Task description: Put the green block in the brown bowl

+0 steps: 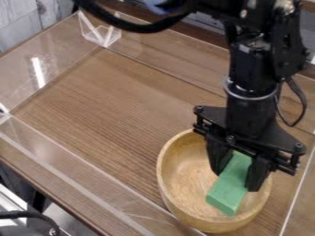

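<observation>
The robot's gripper will let go of the green block on the middle of the brown bowl's bottom (208, 182).
The brown bowl (185, 175) sits at the lower right of the wooden table, wide and light-coloured with a thick rim. Over its right half hangs the green block (233, 190), tilted with its lower end down near the bowl's floor; whether it touches the wood I cannot tell. My gripper (248, 170) points straight down and is shut on the green block's upper end, its black fingers (222, 159) reaching inside the rim.
A clear acrylic wall (74, 152) runs along the table's left and front edges. A small clear angled stand (101, 29) is at the far left corner. Bare wood (117, 97) stretches left of the bowl.
</observation>
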You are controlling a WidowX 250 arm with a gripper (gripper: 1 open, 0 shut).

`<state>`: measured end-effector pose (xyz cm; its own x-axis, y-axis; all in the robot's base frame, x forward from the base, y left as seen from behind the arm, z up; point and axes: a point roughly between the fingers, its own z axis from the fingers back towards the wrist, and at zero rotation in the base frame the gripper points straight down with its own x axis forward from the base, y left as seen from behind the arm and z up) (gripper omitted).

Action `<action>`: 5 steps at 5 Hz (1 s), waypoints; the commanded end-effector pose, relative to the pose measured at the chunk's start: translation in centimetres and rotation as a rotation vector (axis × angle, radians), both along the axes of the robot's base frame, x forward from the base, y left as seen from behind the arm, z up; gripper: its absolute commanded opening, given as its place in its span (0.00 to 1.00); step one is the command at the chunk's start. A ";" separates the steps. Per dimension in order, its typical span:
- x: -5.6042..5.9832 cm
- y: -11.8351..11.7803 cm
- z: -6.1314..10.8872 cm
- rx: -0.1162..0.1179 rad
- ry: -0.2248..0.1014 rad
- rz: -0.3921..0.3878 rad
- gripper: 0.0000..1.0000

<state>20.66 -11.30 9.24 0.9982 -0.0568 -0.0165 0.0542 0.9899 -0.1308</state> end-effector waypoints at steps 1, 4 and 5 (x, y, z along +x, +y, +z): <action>0.4 0.0 0.5 -0.021 -0.035 0.011 0.00; 0.3 0.1 -0.7 -0.028 -0.022 0.026 0.00; 0.3 0.1 -0.9 -0.030 -0.021 0.030 0.00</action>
<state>20.38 -11.22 7.66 0.9991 -0.0367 -0.0201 0.0334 0.9886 -0.1466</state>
